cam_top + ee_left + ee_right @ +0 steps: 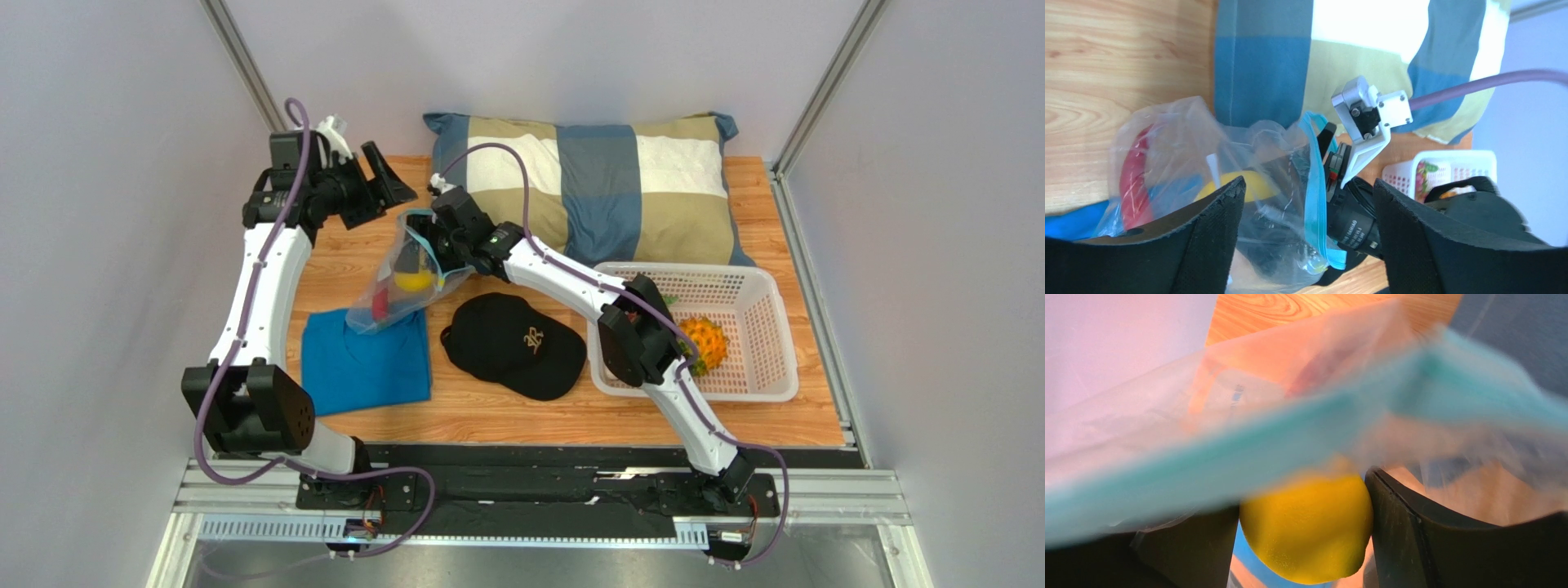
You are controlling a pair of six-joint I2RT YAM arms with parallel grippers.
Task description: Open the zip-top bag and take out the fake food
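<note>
My left gripper will pinch the teal zip strip [1315, 208] and hold it before the yellow lemon comes out, because the bag's loose opening hangs over my right gripper.
The clear zip-top bag [390, 284] lies partly on the blue shirt, its teal zip strip [1315, 184] hanging open. My right gripper [432, 249] reaches into the bag's mouth and is shut on the yellow lemon [1309, 527], one finger on each side; the strip [1229, 459] drapes across that view. The lemon [1244, 182] and a red chili [1134, 177] show through the plastic. My left gripper [1309, 187] is open, its jaws wide apart and touching nothing, above the bag's far side [390, 184]. The orange pineapple [703, 344] lies in the basket.
A white basket [761, 368] stands at the right. A black cap [513, 346] lies in the middle, a folded blue shirt [356, 365] at the left, and a checked pillow [613, 184] along the back edge.
</note>
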